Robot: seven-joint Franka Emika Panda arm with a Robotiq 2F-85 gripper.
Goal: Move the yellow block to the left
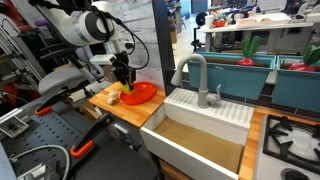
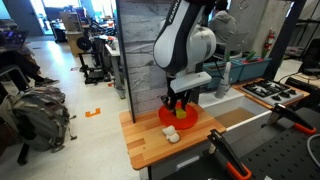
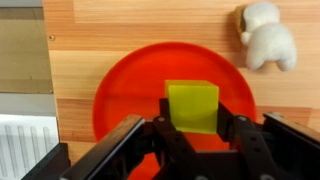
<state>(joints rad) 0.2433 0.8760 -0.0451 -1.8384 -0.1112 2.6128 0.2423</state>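
The yellow block will go down from my gripper on the bare wood [image 1: 113, 90] between the white toy and the grey panel. The block is now over the red-orange plate's middle.
The yellow block [image 3: 192, 105] is a small pale-yellow cube over the middle of the round red-orange plate [image 3: 120, 90]. My gripper [image 3: 193, 128] has a finger pressed against each side of the block and is shut on it. In both exterior views the gripper [image 1: 123, 78] [image 2: 178, 104] points straight down over the plate [image 1: 143, 94] [image 2: 186, 121] on the wooden counter. In them the block shows only as a small yellow spot between the fingers [image 2: 180, 111], but my wrist view shows it large and plain. I cannot tell whether it rests on the plate or hangs just above it.
A small white fluffy toy [image 3: 266, 38] [image 2: 171, 135] lies on the wooden counter [image 2: 150, 145] beside the plate. A white sink [image 1: 200, 135] with a grey faucet [image 1: 196, 75] adjoins the counter, with a stove [image 1: 292, 140] beyond. A grey panel [image 2: 135, 55] stands behind the counter.
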